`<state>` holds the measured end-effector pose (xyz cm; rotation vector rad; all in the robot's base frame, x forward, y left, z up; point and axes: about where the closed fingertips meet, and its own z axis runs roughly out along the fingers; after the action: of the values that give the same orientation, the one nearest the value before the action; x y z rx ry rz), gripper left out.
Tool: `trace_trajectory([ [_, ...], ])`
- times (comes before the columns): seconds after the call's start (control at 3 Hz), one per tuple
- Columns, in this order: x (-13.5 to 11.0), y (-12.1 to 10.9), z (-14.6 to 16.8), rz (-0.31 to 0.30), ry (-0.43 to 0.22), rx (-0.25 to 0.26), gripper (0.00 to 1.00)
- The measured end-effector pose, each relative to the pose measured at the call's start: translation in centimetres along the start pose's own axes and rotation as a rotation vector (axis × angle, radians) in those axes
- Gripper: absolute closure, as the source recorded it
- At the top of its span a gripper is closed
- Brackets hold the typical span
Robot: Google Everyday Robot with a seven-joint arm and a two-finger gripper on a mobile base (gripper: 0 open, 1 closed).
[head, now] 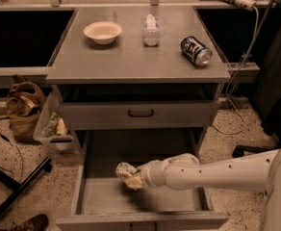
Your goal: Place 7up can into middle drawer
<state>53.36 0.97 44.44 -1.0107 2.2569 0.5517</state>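
Note:
My gripper will let go of the 7up can on the grey bottom of the open middle drawer (134, 183), close to the centre of that drawer.
The 7up can (125, 171), pale green and white, is held lying sideways in my gripper (133, 178) at the end of the white arm that reaches in from the right. The gripper is shut on the can and holds it over the left part of the open middle drawer (107, 195), a little above its grey floor. The drawer is pulled far out below the closed drawer with the black curved handle (140, 113).
On the cabinet top stand a white bowl (102, 32), a clear plastic bottle (151, 30) and a dark blue can (196, 50) lying on its side. A brown bag (24, 108) and a bin (54, 129) sit on the floor at left. Black chair legs (15, 186) are lower left.

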Motion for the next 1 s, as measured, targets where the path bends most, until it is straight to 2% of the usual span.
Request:
trace_trajectory([
  [0.33, 0.0, 0.0, 0.0, 0.0, 0.0, 0.0, 1.0],
  [1.0, 4.3, -1.6, 2.7, 0.07, 0.012, -0.004, 1.0],
])
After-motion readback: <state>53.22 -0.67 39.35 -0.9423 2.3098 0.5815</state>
